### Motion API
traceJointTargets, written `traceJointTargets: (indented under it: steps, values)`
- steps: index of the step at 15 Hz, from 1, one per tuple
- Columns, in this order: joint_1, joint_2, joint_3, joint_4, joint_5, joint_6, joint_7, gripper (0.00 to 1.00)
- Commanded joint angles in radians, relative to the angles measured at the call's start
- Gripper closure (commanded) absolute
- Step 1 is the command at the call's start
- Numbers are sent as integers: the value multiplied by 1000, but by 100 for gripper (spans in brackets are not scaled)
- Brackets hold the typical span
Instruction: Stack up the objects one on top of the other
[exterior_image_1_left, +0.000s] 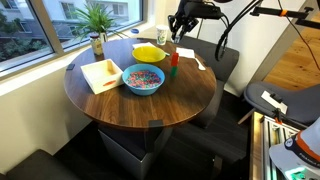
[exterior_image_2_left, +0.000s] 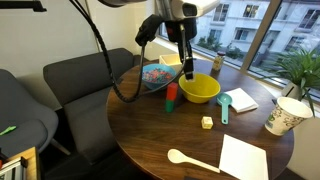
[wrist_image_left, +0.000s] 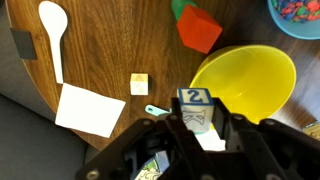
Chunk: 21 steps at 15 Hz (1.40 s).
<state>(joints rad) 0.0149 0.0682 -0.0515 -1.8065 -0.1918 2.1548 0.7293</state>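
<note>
The robot's gripper will release the white block on top of the red block (exterior_image_1_left: 176, 51) (wrist_image_left: 203, 33) beside the yellow bowl.
A green block stands on the wooden table (wrist_image_left: 110, 50) with a red block (wrist_image_left: 180, 8) touching it. In both exterior views the red block (exterior_image_2_left: 169, 105) (exterior_image_1_left: 173, 70) shows right above the green one (exterior_image_2_left: 170, 100) (exterior_image_1_left: 173, 70). My gripper (wrist_image_left: 195, 118) is shut on a white block with a blue "2" (wrist_image_left: 193, 100). It hangs above the table beside the yellow bowl (wrist_image_left: 245, 80), up and off to the side of the red and green pair. The gripper also shows in both exterior views (exterior_image_2_left: 186, 66) (exterior_image_1_left: 178, 32).
A blue bowl of coloured bits (exterior_image_2_left: 158, 73) stands behind the pair. A small tan cube (wrist_image_left: 139, 84), a white spoon (wrist_image_left: 52, 30), a white napkin (wrist_image_left: 90, 110) and a teal spoon (exterior_image_2_left: 224, 108) lie on the table. A paper cup (exterior_image_2_left: 285, 116) and a plant (exterior_image_1_left: 97, 25) stand near the window.
</note>
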Motion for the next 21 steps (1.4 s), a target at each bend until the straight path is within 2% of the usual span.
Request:
traceJointTargets:
  steps: [1, 4, 14, 21]
  values:
    - [5, 7, 13, 36, -19, -108, 59, 91]
    - [6, 11, 21, 53, 0, -143, 77, 91]
    - [11, 1, 43, 22, 61, -134, 134, 91]
    - [14, 8, 46, 6, 55, -135, 147, 91]
